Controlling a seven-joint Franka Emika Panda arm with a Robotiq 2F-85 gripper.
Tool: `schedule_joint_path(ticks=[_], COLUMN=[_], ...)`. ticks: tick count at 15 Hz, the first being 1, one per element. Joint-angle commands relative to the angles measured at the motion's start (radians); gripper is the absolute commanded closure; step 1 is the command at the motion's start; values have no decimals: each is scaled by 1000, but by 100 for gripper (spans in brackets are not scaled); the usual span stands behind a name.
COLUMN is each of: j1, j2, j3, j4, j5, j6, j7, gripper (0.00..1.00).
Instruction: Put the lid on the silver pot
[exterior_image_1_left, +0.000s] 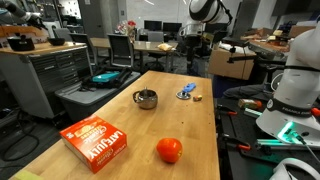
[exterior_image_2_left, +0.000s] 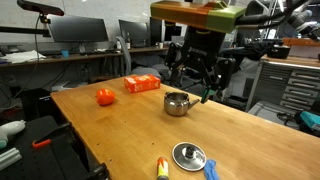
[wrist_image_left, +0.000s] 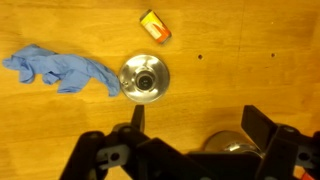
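Observation:
I need to next move my gripper to the round metal lid beside the blue cloth and close it on the lid's middle knob (exterior_image_1_left: 183, 94) (wrist_image_left: 146, 80).
The silver pot (exterior_image_1_left: 145, 98) stands upright on the wooden table and also shows in an exterior view (exterior_image_2_left: 178, 103). The round metal lid (exterior_image_2_left: 188, 155) lies flat on the table near the edge, apart from the pot. In the wrist view the lid (wrist_image_left: 144, 78) lies just beyond the fingertips, and the pot (wrist_image_left: 232, 146) is partly hidden under the gripper body. My gripper (wrist_image_left: 198, 122) is open and empty. It hovers above the pot in an exterior view (exterior_image_2_left: 190, 85).
A blue cloth (wrist_image_left: 60, 70) lies right beside the lid, and a small yellow-orange object (wrist_image_left: 154, 26) lies beyond it. A red-orange box (exterior_image_1_left: 95, 140) and a red tomato (exterior_image_1_left: 169, 150) sit at the table's other end. Desks and chairs surround the table.

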Motion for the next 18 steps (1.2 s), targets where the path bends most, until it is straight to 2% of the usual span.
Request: schedule_joint_path(ticks=[1, 8, 18], j1=[-35, -78, -118], j2=[76, 179, 293], j3=[8, 33, 91], j4=[47, 89, 162], j5=[34, 60, 61], j6=[6, 21, 37], j7=[-110, -301, -413], gripper=[0, 0, 0])
